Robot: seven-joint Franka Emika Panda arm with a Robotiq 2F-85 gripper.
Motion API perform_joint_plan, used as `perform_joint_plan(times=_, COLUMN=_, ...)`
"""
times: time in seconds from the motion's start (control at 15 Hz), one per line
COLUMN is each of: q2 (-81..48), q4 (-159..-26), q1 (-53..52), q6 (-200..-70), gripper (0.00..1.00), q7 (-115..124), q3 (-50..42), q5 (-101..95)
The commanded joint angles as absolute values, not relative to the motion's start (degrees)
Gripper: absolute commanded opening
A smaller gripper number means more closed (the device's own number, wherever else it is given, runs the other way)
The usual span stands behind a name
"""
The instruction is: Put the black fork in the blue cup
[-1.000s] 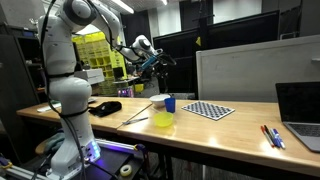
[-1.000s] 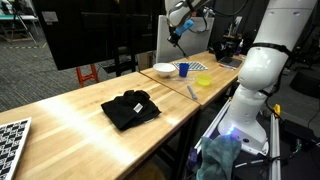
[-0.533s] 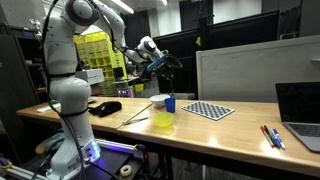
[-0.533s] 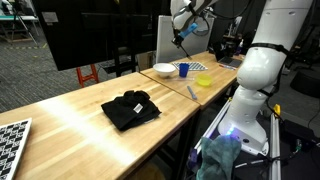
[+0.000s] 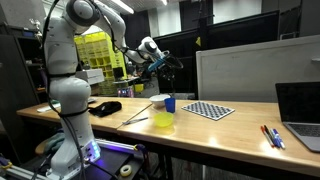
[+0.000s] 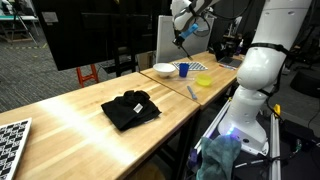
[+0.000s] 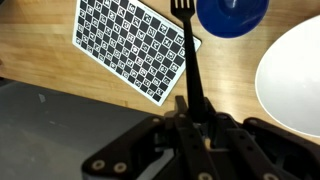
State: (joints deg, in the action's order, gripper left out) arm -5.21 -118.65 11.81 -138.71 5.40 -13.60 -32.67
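Note:
I should let go of the black fork with my gripper inside the blue cup (image 5: 170, 98) (image 7: 230, 13) between the white bowl and the checkerboard sheet.
My gripper (image 7: 193, 118) is shut on the handle of the black fork (image 7: 187, 45), whose tines point away from me toward the table. In the wrist view the dark-blue cup (image 7: 232, 15) lies just right of the fork's tines, its opening facing me. In both exterior views the gripper (image 5: 160, 61) (image 6: 183, 32) hangs well above the table, over the blue cup (image 5: 170, 103) (image 6: 183, 69). The fork (image 6: 178, 38) hangs down from the gripper.
A shallow white bowl (image 7: 292, 80) (image 5: 158, 100) (image 6: 165, 69) sits next to the cup. A checkerboard sheet (image 7: 132, 47) (image 5: 209, 110), a yellow-green bowl (image 5: 164, 121) (image 6: 203, 79), a black cloth (image 6: 130, 108), a second utensil (image 5: 137, 119), pens (image 5: 272, 136) and a laptop (image 5: 300, 112) are on the table.
The gripper with the fork moved slightly sideways, toward a spot above the blue cup, over the first half second. Since then it has barely moved.

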Motion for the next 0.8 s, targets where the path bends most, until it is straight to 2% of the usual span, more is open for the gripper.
perform_joint_plan(times=0.0, q2=-6.9, q4=-117.3, q1=11.5, q6=-140.2, gripper=0.04, q7=4.3, q3=-13.2, q5=-31.9)
perform_joint_plan(times=0.73, q2=-12.4, q4=-114.0, q1=9.9, q6=-141.8, gripper=0.04, q7=2.1, q3=-12.2, q5=-27.7)
